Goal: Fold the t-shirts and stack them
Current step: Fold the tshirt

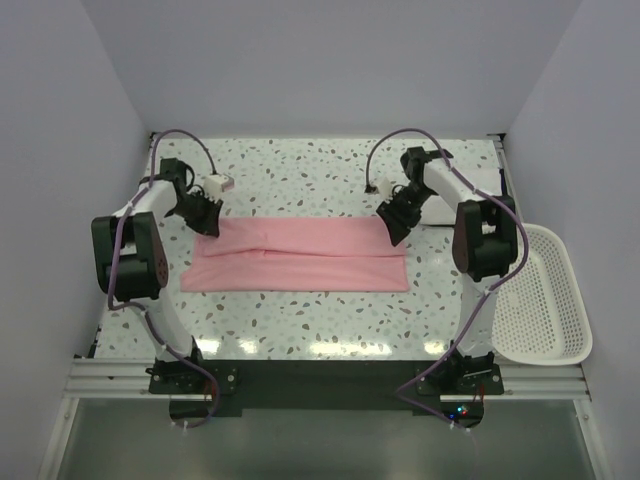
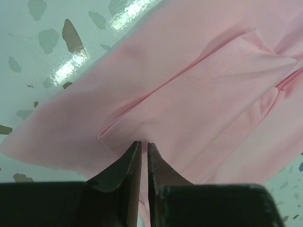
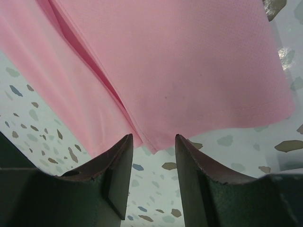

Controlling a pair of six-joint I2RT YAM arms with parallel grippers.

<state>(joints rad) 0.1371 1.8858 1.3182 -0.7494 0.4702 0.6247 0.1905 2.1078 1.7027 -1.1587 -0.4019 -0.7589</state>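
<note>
My left gripper is over the pink t-shirt's top layer inside its far corner (image 2: 9, 144), so it should first move back toward the near corner and then swing the t-shirt's left end outward, away from my base.
The pale pink t-shirt (image 1: 296, 258) lies on the speckled table (image 1: 300, 180), folded lengthwise into a long strip. My left gripper (image 1: 208, 222) is at its far left corner. In the left wrist view its jaws (image 2: 144, 143) stand almost together, pinching the top layer of the pink t-shirt (image 2: 203, 94). My right gripper (image 1: 393, 232) is at the far right corner. In the right wrist view it (image 3: 154, 138) is open, just short of the pink t-shirt's (image 3: 189, 71) edge, with bare table between the fingers. A flat white object (image 1: 482, 178) lies at the back right, partly hidden by the right arm.
A white perforated plastic basket (image 1: 545, 300) sits off the table's right edge. White walls close in the back and sides. A metal rail (image 1: 320, 375) with both arm bases runs along the near edge.
</note>
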